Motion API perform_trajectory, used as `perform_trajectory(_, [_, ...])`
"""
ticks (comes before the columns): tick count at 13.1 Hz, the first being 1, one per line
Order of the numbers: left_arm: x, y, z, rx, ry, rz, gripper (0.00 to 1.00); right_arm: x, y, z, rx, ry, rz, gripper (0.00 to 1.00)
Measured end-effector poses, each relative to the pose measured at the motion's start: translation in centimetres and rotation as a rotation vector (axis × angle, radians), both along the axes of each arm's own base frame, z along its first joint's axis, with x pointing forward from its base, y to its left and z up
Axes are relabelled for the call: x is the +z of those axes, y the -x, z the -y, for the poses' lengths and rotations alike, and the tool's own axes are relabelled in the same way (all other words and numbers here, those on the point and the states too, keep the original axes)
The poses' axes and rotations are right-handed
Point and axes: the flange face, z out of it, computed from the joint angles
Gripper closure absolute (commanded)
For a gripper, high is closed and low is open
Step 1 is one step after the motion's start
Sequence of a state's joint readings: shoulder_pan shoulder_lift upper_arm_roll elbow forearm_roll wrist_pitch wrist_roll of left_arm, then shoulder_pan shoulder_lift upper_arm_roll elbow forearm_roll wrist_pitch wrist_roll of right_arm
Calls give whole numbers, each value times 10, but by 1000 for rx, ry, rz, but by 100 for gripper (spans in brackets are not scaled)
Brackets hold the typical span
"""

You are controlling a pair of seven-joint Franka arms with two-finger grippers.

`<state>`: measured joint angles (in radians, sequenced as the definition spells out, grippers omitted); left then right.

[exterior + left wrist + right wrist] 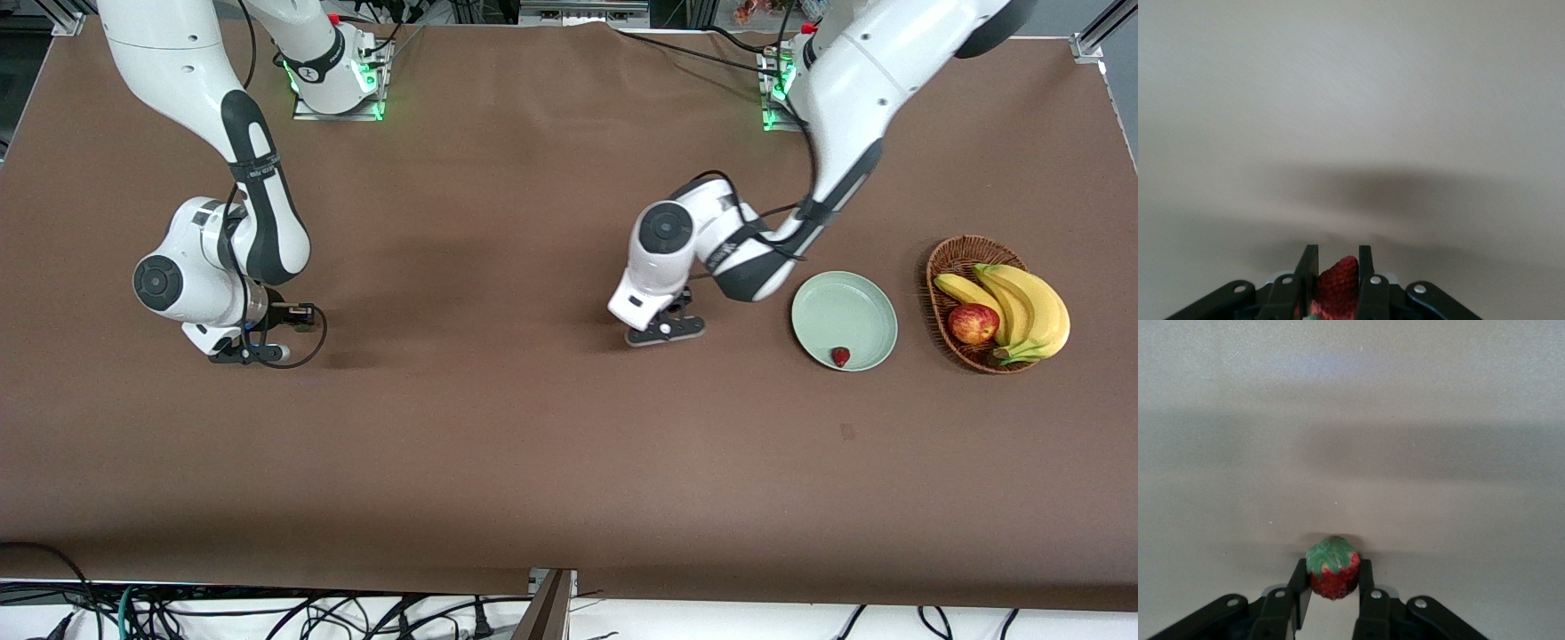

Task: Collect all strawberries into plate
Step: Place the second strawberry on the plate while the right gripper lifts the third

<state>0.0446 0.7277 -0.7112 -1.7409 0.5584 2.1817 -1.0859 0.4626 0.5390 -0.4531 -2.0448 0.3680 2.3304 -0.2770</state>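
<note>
The strawberry in my right gripper needs to be let go on the bare brown table (602, 314) next to my left gripper.
One strawberry (840, 356) lies in the pale mint-green plate (822, 307), near its rim closest to the front camera. My left gripper (665, 331) is low over the bare table beside the plate, toward the right arm's end. In the left wrist view it (1338, 259) is shut on a second red strawberry (1336, 288). My right gripper (253, 354) is low at the table near the right arm's end. In the right wrist view it (1333, 565) is shut on a third strawberry (1333, 577) with its green cap up. Both held berries are hidden in the front view.
A brown wicker basket (953, 256) with bananas (1022, 307) and a red-yellow apple (973, 324) stands beside the plate, toward the left arm's end. The brown table cover (498, 427) lies between the two grippers.
</note>
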Motion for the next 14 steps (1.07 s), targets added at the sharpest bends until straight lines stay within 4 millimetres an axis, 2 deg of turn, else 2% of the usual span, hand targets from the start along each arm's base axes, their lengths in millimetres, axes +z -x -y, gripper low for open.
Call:
perform_trajectory(2, [26, -30, -67, -21, 8, -54, 81, 6, -6, -5, -1, -7, 14, 88])
perform_trajectory(3, [32, -42, -104, -34, 9, -80, 81, 12, -12, -11, -8, -14, 18, 88])
perform_trajectory(5, [29, -57, -174, -65, 17, -120, 81, 33, -27, -30, -41, -30, 7, 88])
perform_trajectory(7, [19, -62, -230, -99, 31, -150, 80, 65, -47, -63, -90, -39, 19, 88])
perform_trajectory(10, [9, -62, -294, -140, 55, -179, 80, 101, -64, -136, -184, -37, 66, 88])
perform_trajectory(13, [3, -59, -343, -168, 76, -194, 73, 105, -57, -243, -308, -43, 71, 88])
perform_trajectory(14, [1, -58, -352, -172, 80, -198, 59, 102, -49, -283, -354, -57, 59, 87])
